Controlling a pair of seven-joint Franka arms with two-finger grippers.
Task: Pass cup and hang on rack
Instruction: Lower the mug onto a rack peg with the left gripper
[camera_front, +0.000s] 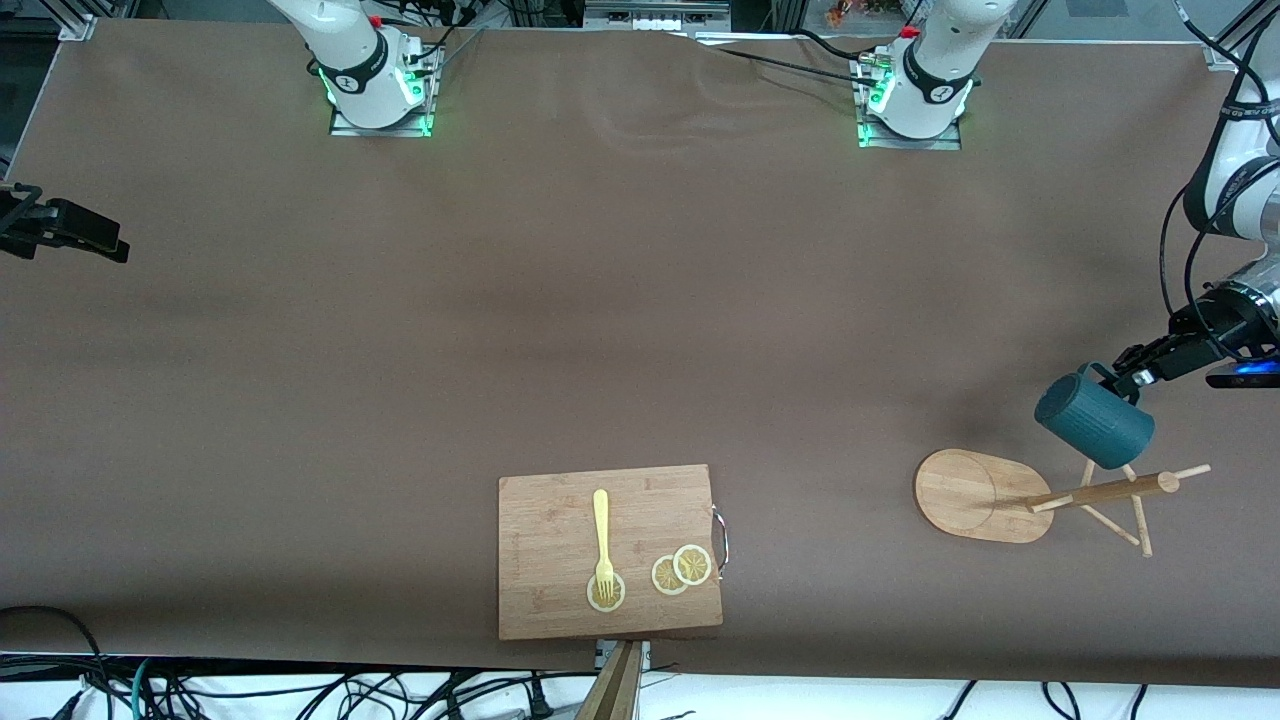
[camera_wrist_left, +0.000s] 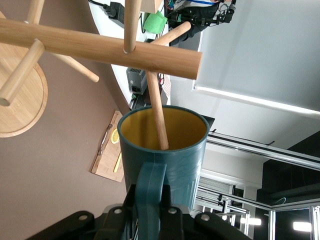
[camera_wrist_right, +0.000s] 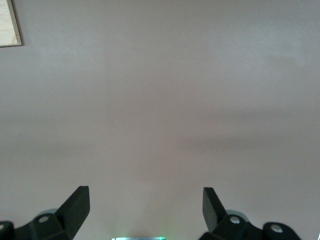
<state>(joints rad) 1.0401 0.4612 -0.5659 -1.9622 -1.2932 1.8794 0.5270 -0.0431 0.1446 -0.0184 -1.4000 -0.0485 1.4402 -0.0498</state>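
Note:
Next, my left gripper lets go of the cup on the thin rack peg (camera_front: 1090, 446) (camera_wrist_left: 162, 142) near the pole's tip, with the cup's opening over the peg.
The dark teal ribbed cup (camera_front: 1093, 420) hangs tilted in the air over the rack (camera_front: 1100, 492), a bamboo mug tree near the left arm's end of the table. My left gripper (camera_front: 1125, 383) is shut on the cup's loop handle (camera_wrist_left: 150, 192). In the left wrist view the cup's (camera_wrist_left: 165, 155) yellowish mouth faces the rack's pole (camera_wrist_left: 100, 47), and one thin peg (camera_wrist_left: 158, 112) reaches into the mouth. The rack's oval base (camera_wrist_left: 20, 105) lies below. My right gripper (camera_wrist_right: 146, 200) waits open over bare table at the right arm's end, also seen at the left edge (camera_front: 100, 240) of the front view.
A rectangular wooden cutting board (camera_front: 560, 600) lies near the front edge of the table, carrying a yellow fork (camera_front: 602, 535) and lemon slices (camera_front: 682, 570). Brown cloth (camera_front: 600, 330) covers the table. Cables run along the front edge.

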